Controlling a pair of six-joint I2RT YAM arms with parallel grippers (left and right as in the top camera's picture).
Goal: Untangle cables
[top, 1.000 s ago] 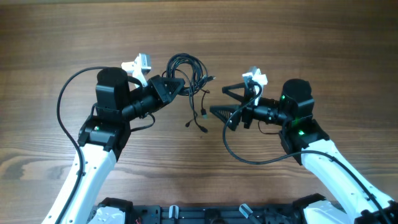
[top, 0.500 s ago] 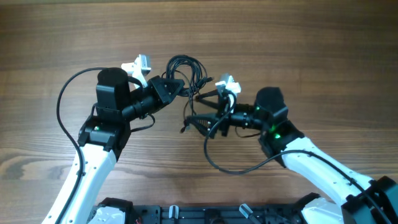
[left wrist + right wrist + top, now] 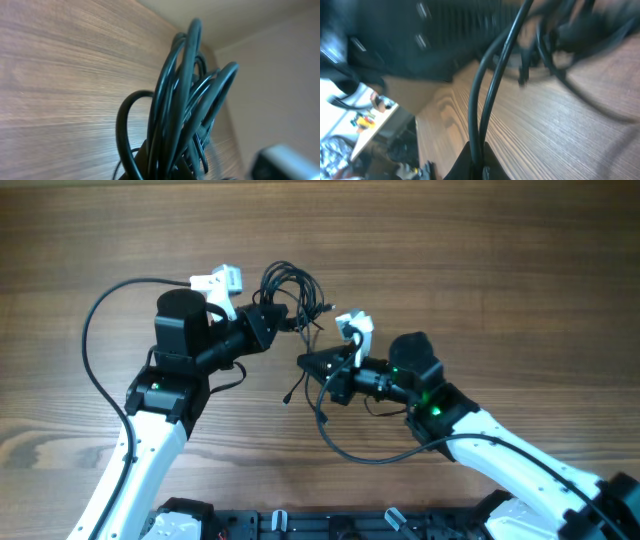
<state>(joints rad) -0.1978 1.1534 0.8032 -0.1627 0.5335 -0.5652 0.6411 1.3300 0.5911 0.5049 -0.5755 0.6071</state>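
Next, my right gripper lets go of the cable pieces and takes over the cable bundle [image 3: 312, 298], because my left gripper clamps the loops that the two cable pieces run into.
The cables [image 3: 291, 283] are thin black wires coiled in a small bundle at the table's upper middle. My left gripper [image 3: 283, 320] is shut on the bundle's lower side. In the left wrist view the loops [image 3: 186, 95] rise straight out of its fingers [image 3: 145, 167]. My right gripper [image 3: 304, 361] sits just below and right of the bundle, shut on two strands that hang from it. The right wrist view shows those strands [image 3: 485, 95] pinched between the fingertips [image 3: 492, 167]. A loose plug end [image 3: 287, 397] dangles below the right gripper.
Wooden table [image 3: 480, 250] all round. Each arm trails a thicker black cable, looping at far left [image 3: 92, 345] and under the right wrist [image 3: 345, 452]. A black bar [image 3: 300, 525] runs along the near edge.
My right gripper has swung left to the hanging strands and gone from wide open to shut on them. The left gripper has kept its hold, with the bundle shifted slightly left.
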